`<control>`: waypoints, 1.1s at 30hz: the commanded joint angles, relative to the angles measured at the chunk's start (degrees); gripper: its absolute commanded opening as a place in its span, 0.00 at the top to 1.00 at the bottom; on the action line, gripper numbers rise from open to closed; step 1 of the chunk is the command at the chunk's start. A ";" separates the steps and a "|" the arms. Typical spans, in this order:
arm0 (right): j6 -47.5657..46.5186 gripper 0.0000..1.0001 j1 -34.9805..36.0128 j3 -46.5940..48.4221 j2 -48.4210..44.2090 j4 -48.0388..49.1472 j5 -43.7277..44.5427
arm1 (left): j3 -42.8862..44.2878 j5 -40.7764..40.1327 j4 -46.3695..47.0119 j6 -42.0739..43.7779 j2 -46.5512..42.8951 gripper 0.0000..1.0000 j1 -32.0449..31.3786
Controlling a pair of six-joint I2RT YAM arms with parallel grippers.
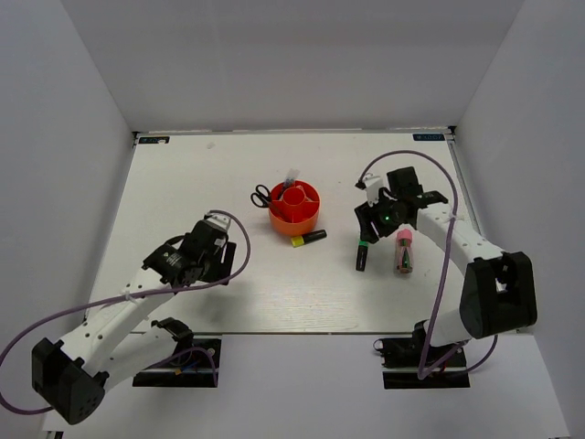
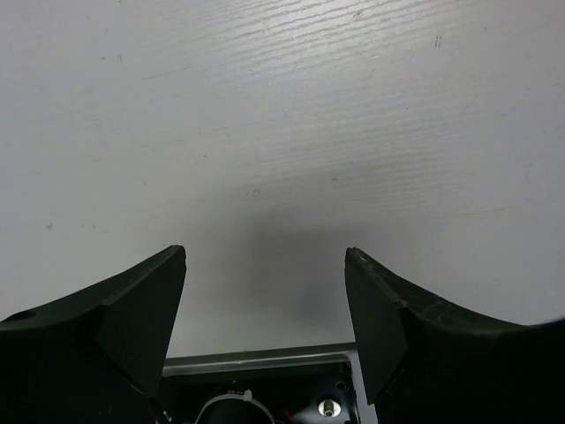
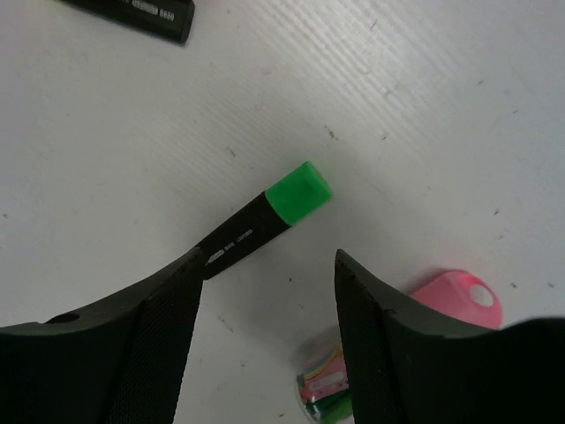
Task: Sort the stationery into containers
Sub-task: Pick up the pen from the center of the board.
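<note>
The green-capped marker has a black body [image 1: 363, 247] [image 3: 269, 213]. Next, my right gripper closes on it just beside the marker's green cap.
The round red-orange organizer [image 1: 294, 209] stands mid-table with a pale item upright at its far rim. Black-handled scissors [image 1: 262, 195] stand in it, handles out over its left rim. A yellow-capped black marker [image 1: 309, 238] lies just in front of it. A green-capped black marker [image 1: 363, 251] and a pink-capped clear tube [image 1: 402, 252] lie to the right. My right gripper [image 1: 377, 224] hovers open over them. In its wrist view the green-capped marker [image 3: 265, 216] runs under the left finger, and the tube [image 3: 322, 389] with its pink cap [image 3: 459, 299] lies by the right finger. My left gripper [image 1: 212, 249] is open and empty.
The left wrist view shows my open left gripper [image 2: 265, 256] above bare white table, with part of a dark box at the bottom. The end of another black marker [image 3: 132, 13] shows at the top left of the right wrist view. White walls close the table on three sides.
</note>
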 commanded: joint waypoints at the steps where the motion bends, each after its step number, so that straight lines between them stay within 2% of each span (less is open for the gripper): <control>1: 9.30 0.36 4.64 -2.35 0.13 0.27 9.42 | -1.62 1.87 6.20 -1.48 -3.28 0.17 0.99; 6: 19.05 0.36 7.11 -0.78 7.08 0.10 13.38 | -2.50 3.45 6.38 -1.39 -5.21 0.17 2.22; 10: 24.51 0.36 9.75 -0.61 9.54 1.51 24.62 | -4.61 5.20 6.56 -1.48 -7.24 0.17 3.45; 16: 28.48 0.40 10.55 -1.83 13.84 3.18 24.20 | -5.31 6.00 6.56 -1.47 -8.12 0.17 3.72; 20: 29.80 0.43 12.21 -2.72 16.56 4.06 27.79 | -5.40 6.09 6.65 -1.30 -8.30 0.17 3.98; 22: 30.50 0.50 12.39 -2.98 17.97 3.89 28.59 | -5.49 6.18 6.91 -1.30 -8.56 0.17 3.98; 25: 31.30 0.66 12.22 -3.33 19.47 3.01 27.98 | -5.58 6.18 6.91 -1.39 -8.21 0.17 3.98; 26: 31.12 0.73 12.13 -3.16 19.56 3.36 27.71 | -5.58 6.35 6.91 -1.39 -8.21 0.17 4.07; 27: 30.60 0.88 11.95 -3.16 19.13 3.45 27.63 | -5.67 6.53 7.00 -1.39 -8.12 0.17 3.89; 29: 29.02 1.00 12.22 -2.72 17.90 3.27 25.10 | -5.67 6.71 7.09 -1.39 -8.03 0.17 3.89; 31: 27.79 1.00 12.13 -1.75 15.53 3.27 22.28 | -5.84 7.15 7.17 -1.39 -8.03 0.17 3.98; 33: 23.93 1.00 11.95 -1.22 9.93 5.72 15.35 | -5.93 7.23 7.35 -1.39 -8.12 0.17 3.98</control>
